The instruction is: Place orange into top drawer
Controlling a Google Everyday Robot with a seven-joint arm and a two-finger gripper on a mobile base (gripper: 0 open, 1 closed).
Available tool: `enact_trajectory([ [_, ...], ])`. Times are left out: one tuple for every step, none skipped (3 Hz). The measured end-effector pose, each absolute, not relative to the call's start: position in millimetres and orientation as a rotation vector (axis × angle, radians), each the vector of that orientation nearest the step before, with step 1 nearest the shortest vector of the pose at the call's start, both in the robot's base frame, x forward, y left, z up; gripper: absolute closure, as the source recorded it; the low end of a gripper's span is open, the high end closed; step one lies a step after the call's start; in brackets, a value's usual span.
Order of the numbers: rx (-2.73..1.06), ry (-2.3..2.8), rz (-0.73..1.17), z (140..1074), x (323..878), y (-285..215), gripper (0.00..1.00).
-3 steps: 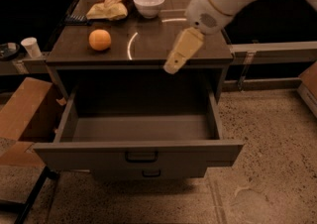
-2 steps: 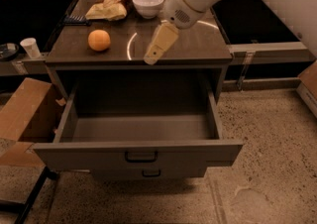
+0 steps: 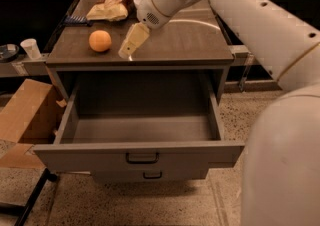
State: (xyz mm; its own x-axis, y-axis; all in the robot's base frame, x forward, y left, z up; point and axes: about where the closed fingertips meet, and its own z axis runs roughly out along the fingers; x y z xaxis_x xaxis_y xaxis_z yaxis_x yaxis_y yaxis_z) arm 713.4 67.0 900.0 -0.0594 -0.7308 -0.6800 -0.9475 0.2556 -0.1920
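The orange is on the dark cabinet top. My gripper goes to it next and closes around the orange's upper part (image 3: 102, 37).
The orange (image 3: 100, 40) sits on the left part of the dark cabinet top (image 3: 185, 45). My gripper (image 3: 127, 49) hangs just above the top, a short way to the right of the orange and apart from it. It holds nothing. The top drawer (image 3: 140, 156) is pulled wide open below, its inside bare, with a small dark handle on its broad front panel. My white arm reaches in from the lower right and hides most of the white bowl.
A yellow snack bag (image 3: 112, 5) lies at the back left of the top. A narrower lower drawer front (image 3: 150, 175) shows beneath. A cardboard box (image 3: 27, 112) stands on the floor at left, a paper cup (image 3: 31, 48) on a side shelf.
My gripper has moved left across the cabinet top, from the right side to just beside the orange. The orange and drawer have not moved.
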Motion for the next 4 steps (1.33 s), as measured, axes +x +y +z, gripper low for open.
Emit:
enact_trajectory([
  [-1.519,1.835,0.472,882.4,730.4,92.6,0.0],
  [-1.514,1.83,0.531,868.4,747.7,116.5,0.0],
  [-1.52,1.825,0.596,852.7,770.4,150.3,0.0],
  [-1.527,1.814,0.612,852.6,773.7,160.2,0.0],
])
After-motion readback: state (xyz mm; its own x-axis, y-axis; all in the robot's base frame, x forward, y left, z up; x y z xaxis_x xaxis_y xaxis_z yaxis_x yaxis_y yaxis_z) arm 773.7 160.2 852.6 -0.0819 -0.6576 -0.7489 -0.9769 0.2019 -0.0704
